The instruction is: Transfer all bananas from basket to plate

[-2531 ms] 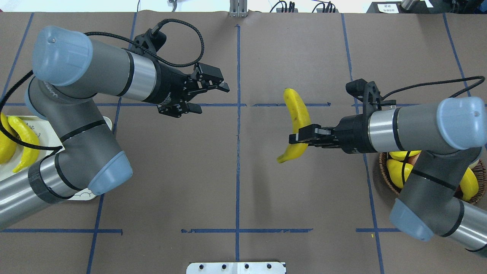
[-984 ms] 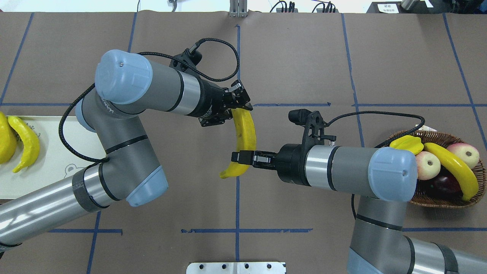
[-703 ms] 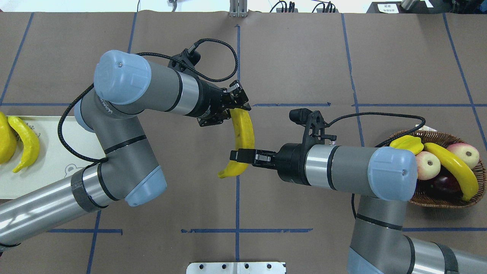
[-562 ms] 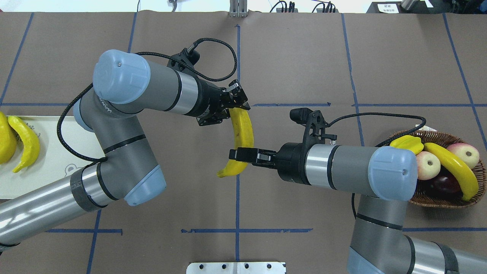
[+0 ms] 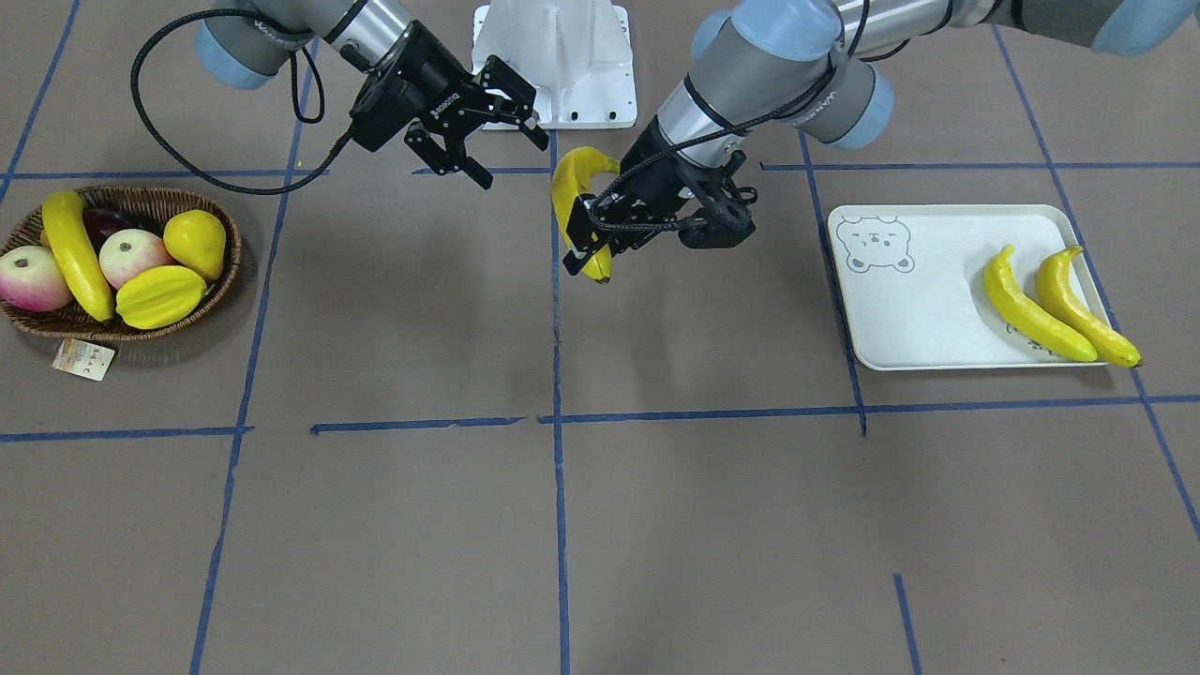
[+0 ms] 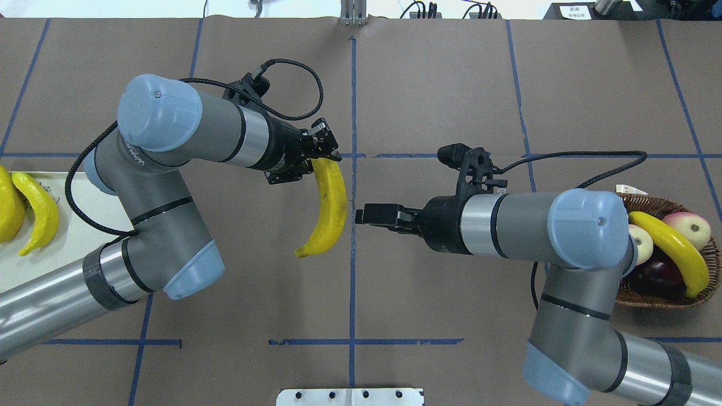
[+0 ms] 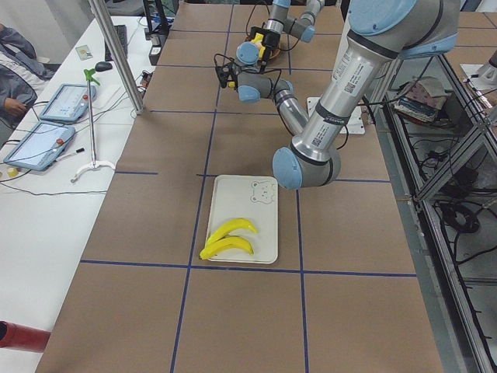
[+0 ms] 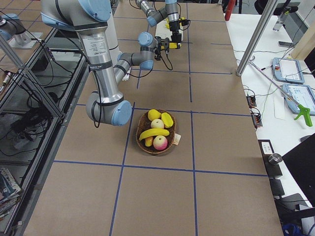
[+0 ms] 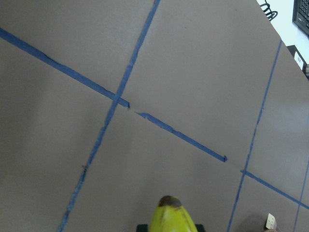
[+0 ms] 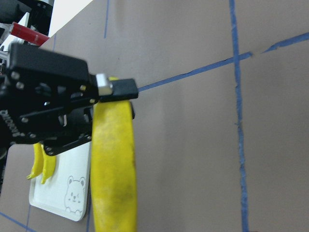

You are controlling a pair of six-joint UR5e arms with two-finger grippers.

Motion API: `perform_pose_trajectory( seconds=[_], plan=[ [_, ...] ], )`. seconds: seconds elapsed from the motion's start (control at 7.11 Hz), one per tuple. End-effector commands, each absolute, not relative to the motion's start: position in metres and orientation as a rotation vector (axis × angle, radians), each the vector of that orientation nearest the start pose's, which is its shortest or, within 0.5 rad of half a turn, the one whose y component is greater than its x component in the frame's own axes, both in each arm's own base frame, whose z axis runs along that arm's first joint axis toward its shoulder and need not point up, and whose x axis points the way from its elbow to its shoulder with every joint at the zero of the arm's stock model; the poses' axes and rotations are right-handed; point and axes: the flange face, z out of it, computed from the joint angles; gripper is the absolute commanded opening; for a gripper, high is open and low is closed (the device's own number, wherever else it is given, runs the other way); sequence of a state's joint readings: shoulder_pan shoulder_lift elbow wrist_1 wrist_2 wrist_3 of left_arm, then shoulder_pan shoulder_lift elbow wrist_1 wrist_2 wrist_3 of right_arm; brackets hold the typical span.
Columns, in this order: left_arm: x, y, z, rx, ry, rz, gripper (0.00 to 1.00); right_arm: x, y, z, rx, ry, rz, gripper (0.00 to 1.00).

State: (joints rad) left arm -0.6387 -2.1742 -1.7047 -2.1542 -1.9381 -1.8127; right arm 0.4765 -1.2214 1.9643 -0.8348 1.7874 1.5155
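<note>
Next, the left gripper releases the yellow banana on the white plate (image 5: 991,305), beside the banana nearest the bear drawing.
My left gripper (image 6: 316,164) is shut on the upper end of a yellow banana (image 6: 328,210), which hangs above the table's middle (image 5: 574,202). Its dark tip shows in the left wrist view (image 9: 169,215). My right gripper (image 6: 365,215) stands open just right of that banana, apart from it (image 5: 517,165). Two bananas (image 5: 1031,307) (image 5: 1080,298) lie on the white plate (image 5: 919,319) at the far left of the overhead view (image 6: 34,265). One more banana (image 6: 672,252) lies in the wicker basket (image 6: 648,298).
The basket (image 5: 141,330) also holds apples (image 5: 127,258), a pear (image 5: 195,242), a starfruit (image 5: 159,295) and a dark fruit. A paper tag (image 5: 82,359) lies beside it. A white mount (image 5: 555,66) sits at the robot's base. Blue tape lines cross the brown table.
The right gripper has let go of the banana and drawn back to the right. The left arm, empty before, has come down and taken the banana near the table's middle.
</note>
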Motion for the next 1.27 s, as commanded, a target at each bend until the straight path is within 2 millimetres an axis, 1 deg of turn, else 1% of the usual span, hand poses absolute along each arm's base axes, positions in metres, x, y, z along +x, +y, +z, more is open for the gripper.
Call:
perform_pose_trajectory(
  seconds=[0.0, 0.14, 0.28, 0.42, 0.56, 0.7, 0.84, 0.98, 1.12],
  plan=[
    [0.455, -0.471, 0.201, -0.007, 1.133, -0.503, 0.0, -0.37, -0.396, 0.216, 0.128, -1.398, 0.163, 0.99],
    [0.439, -0.466, 0.212, 0.028, 1.014, -0.467, 0.0, -0.354, -0.403, 0.233, 0.122, -1.373, 0.157, 0.99],
    [0.41, -0.455, 0.227, 0.035, 0.889, -0.417, 0.0, -0.346, -0.404, 0.261, 0.143, -1.323, 0.133, 0.99],
    [0.377, -0.452, 0.239, 0.021, 0.774, -0.407, 0.0, -0.334, -0.405, 0.293, 0.168, -1.267, 0.108, 0.99],
    [0.349, -0.455, 0.248, 0.019, 0.74, -0.438, 0.0, -0.325, -0.407, 0.318, 0.183, -1.205, 0.081, 0.99],
    [0.321, -0.45, 0.281, 0.003, 0.699, -0.473, 0.0, -0.315, -0.415, 0.325, 0.186, -1.112, 0.047, 0.99],
    [0.291, -0.462, 0.312, -0.004, 0.658, -0.537, 0.0, -0.297, -0.418, 0.323, 0.192, -1.014, -0.005, 0.99],
    [0.265, -0.473, 0.331, -0.003, 0.634, -0.588, 0.0, -0.276, -0.418, 0.316, 0.172, -0.937, -0.045, 0.99],
    [0.25, -0.473, 0.354, -0.003, 0.623, -0.611, 0.0, -0.255, -0.417, 0.313, 0.165, -0.883, -0.105, 0.99]
  ],
)
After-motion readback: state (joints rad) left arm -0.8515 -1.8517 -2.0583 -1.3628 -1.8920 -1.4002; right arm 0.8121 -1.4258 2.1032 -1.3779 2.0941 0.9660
